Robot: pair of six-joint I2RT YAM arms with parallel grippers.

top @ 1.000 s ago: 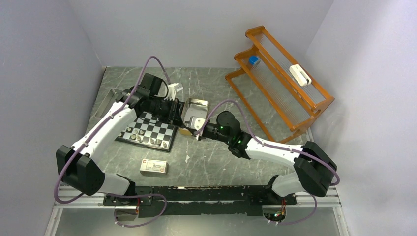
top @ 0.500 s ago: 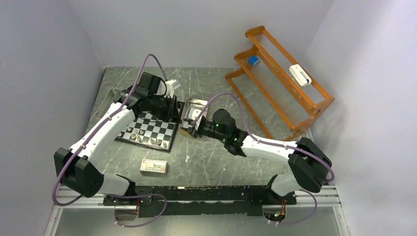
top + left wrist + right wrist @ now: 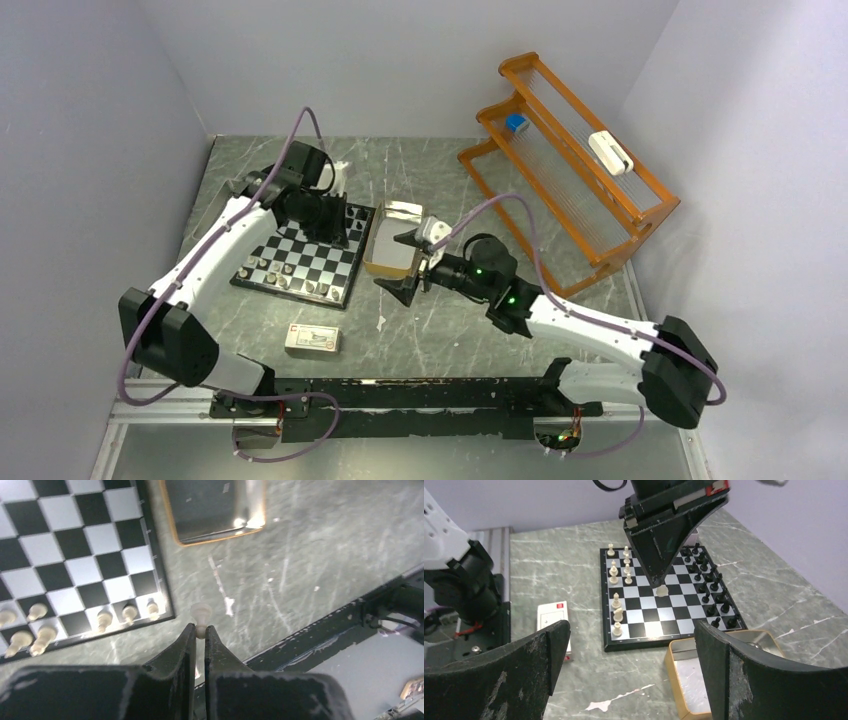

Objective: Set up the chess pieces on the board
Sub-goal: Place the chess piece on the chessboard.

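Note:
Next, I let go of the small white piece with my left gripper on the white square extending the inner pale row [image 3: 301,272] [image 3: 65,601].
The board [image 3: 308,262] lies left of centre, a black-rimmed checkerboard. Several pale chess pieces [image 3: 616,575] stand along one side of it and several black ones [image 3: 711,587] along the opposite side. My left gripper [image 3: 199,629] is shut on a small white piece [image 3: 200,614], which pokes out beyond the fingertips. In the right wrist view that piece [image 3: 661,590] hangs just over the middle of the board [image 3: 674,612]. My right gripper [image 3: 631,650] is open wide with nothing between its fingers, well above the table next to the tan box [image 3: 704,680].
The tan box [image 3: 392,242] sits right of the board. A white-and-red carton [image 3: 312,339] lies near the front. An orange rack [image 3: 565,170] stands at the back right with two small items on it. A black base rail [image 3: 420,395] runs along the near edge.
My right gripper has opened wide and drawn back from the tan box toward the right. My left gripper has shifted toward the far left over the board, still holding the white piece.

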